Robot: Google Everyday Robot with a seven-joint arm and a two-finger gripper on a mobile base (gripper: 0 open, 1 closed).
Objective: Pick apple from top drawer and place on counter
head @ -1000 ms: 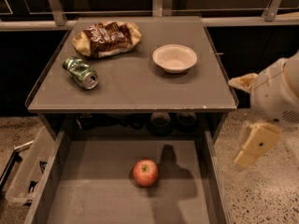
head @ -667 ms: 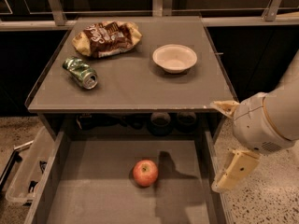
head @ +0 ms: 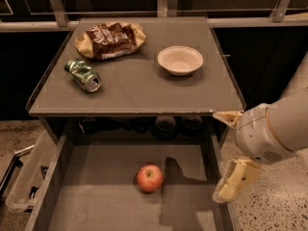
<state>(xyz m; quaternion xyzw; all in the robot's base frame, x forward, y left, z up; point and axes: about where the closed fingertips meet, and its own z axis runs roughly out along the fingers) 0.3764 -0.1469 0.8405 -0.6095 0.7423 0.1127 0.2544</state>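
Observation:
Next, my gripper goes to the red apple's side (head: 157,178) away from the clear plastic bin and closes there, one finger toward the counter.
The red apple (head: 149,178) lies on the flat grey bottom of the open top drawer (head: 101,201), near its middle. The grey counter (head: 137,83) sits above and behind the drawer. My gripper (head: 230,150) hangs at the right, over the drawer's right wall, to the right of the apple and apart from it. Its two cream fingers (head: 237,178) are spread wide, with nothing between them. One finger is level with the counter's front right corner, the other lower, by the drawer's side.
On the counter lie a crushed green can (head: 83,74) at the left, a brown chip bag (head: 109,39) at the back left and a white bowl (head: 180,59) at the right. A clear plastic bin (head: 29,174) stands left of the drawer. Speckled floor lies at the right.
My arm and gripper have moved left and down, from beside the counter's right edge to the drawer's right wall. The apple has not moved.

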